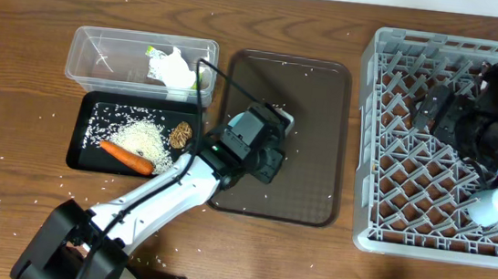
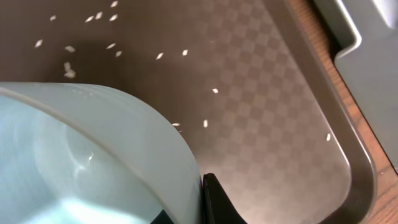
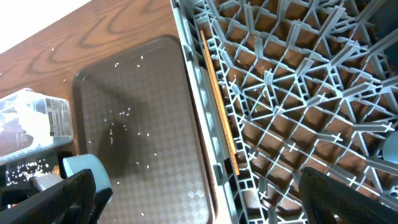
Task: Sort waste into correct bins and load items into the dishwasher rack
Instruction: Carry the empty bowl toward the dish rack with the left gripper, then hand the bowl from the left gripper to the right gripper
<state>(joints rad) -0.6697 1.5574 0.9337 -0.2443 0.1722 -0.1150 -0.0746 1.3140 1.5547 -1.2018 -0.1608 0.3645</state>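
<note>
The small light-blue cup will go down from my left gripper in the grey dishwasher rack [image 1: 382, 123], against the rack's side next to the brown serving tray.
My left gripper [image 1: 265, 144] is over the brown serving tray [image 1: 313, 91], shut on the small light-blue cup [image 1: 281, 121]. In the left wrist view the cup [image 2: 93, 162] fills the lower left, with one finger [image 2: 208, 190] pressed on its outer wall. The cup also shows in the right wrist view [image 3: 87, 171]. My right gripper [image 1: 433, 107] hangs open and empty over the grey dishwasher rack [image 1: 383, 171]; its fingers [image 3: 205, 199] are spread wide. A pale whitish cup [image 1: 488, 206] sits in the rack. The dark-blue dish and white bowl are out of view.
The clear tub [image 1: 92, 51] holds white tissue and a yellow-green wrapper [image 1: 169, 68]. The black tray [image 1: 84, 142] holds rice, the carrot [image 1: 126, 155] and the brown lump [image 1: 180, 133]. Rice grains lie on the tray and table. A thin wooden stick [image 3: 217, 99] lies along the rack's edge.
</note>
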